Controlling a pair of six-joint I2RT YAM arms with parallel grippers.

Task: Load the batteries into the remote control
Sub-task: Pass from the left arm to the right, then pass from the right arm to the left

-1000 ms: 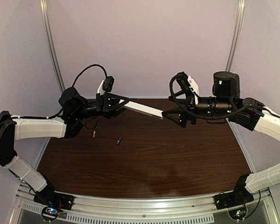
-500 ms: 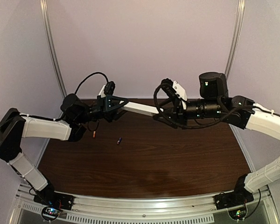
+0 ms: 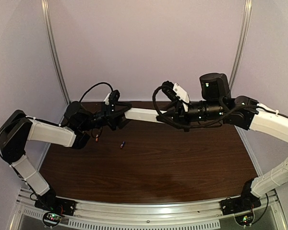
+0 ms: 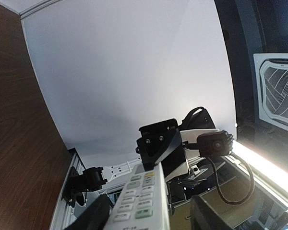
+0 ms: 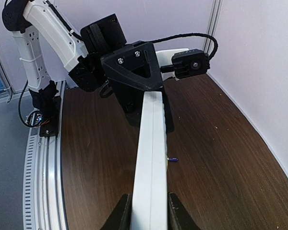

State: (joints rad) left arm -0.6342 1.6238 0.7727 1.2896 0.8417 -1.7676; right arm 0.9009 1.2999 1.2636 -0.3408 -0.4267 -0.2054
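Note:
The remote control is edge-on in my right gripper, so next my left gripper takes its button end (image 3: 129,114) and turns it before my right gripper takes hold of it again.
The white remote control (image 3: 141,115) hangs in the air above the back of the table, spanning both grippers. In the right wrist view it shows edge-on, and my right gripper (image 5: 150,211) is shut on it with a finger pressed to each side. My left gripper (image 4: 151,211) is open around the button end of the remote control (image 4: 140,194): one finger (image 4: 89,218) lies against it, the other (image 4: 216,215) stands well off. The bluish-purple battery (image 3: 122,144) and the orange-red battery (image 3: 96,139) lie on the wood below; the bluish-purple battery (image 5: 173,159) peeks out beside the bar.
The dark wooden table (image 3: 182,163) ends at a metal rail (image 3: 149,213) by the arm bases. A white wall (image 3: 149,48) with two slanted metal posts (image 3: 55,52) stands close behind both grippers.
My right arm has moved left and closed its jaws on the remote's free end. The left jaws have spread apart, and the left arm has shifted slightly right.

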